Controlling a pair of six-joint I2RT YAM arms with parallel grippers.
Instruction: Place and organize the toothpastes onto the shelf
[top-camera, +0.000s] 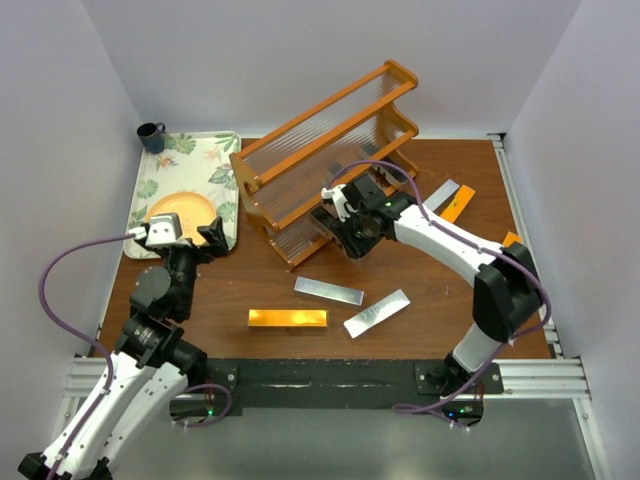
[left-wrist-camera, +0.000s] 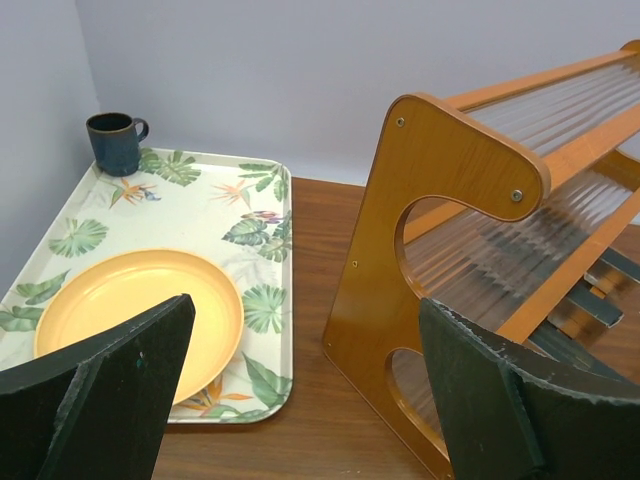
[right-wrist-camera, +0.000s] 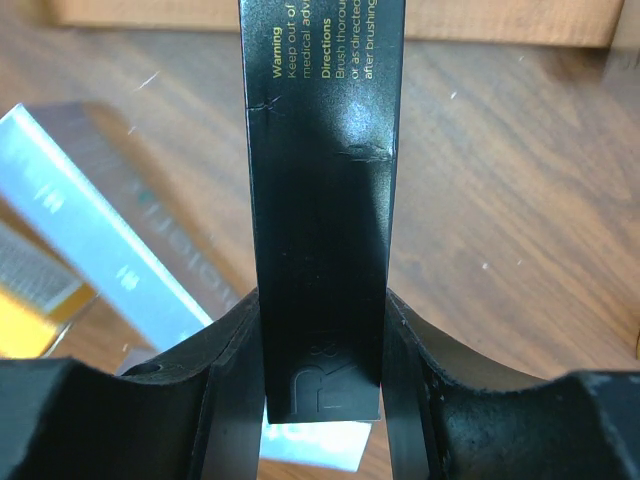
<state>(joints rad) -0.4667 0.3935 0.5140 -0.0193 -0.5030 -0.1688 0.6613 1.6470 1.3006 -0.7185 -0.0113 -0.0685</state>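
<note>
My right gripper is on the dark grey carton, which sticks far out past the shelf's front edge, so I should open it, retake its near end (right-wrist-camera: 324, 392) and push the carton further in.
My right gripper (top-camera: 345, 232) is shut on a dark grey toothpaste carton (right-wrist-camera: 322, 200), held at the low front edge of the orange-brown wooden shelf (top-camera: 330, 150). Two silver cartons (top-camera: 329, 291) (top-camera: 377, 313) and an orange-gold one (top-camera: 288, 319) lie on the table in front. A silver and an orange carton (top-camera: 452, 198) lie to the right of the shelf, and another orange one (top-camera: 512, 240) sits by the right arm. My left gripper (top-camera: 195, 238) is open and empty at the front edge of the tray. Dark cartons (left-wrist-camera: 600, 300) show dimly on the lowest tier.
A floral tray (top-camera: 185, 160) at the back left holds a yellow plate (left-wrist-camera: 140, 310) and a dark blue mug (left-wrist-camera: 115, 142). In the right wrist view a silver carton (right-wrist-camera: 100, 230) lies under the held one. White walls close in three sides.
</note>
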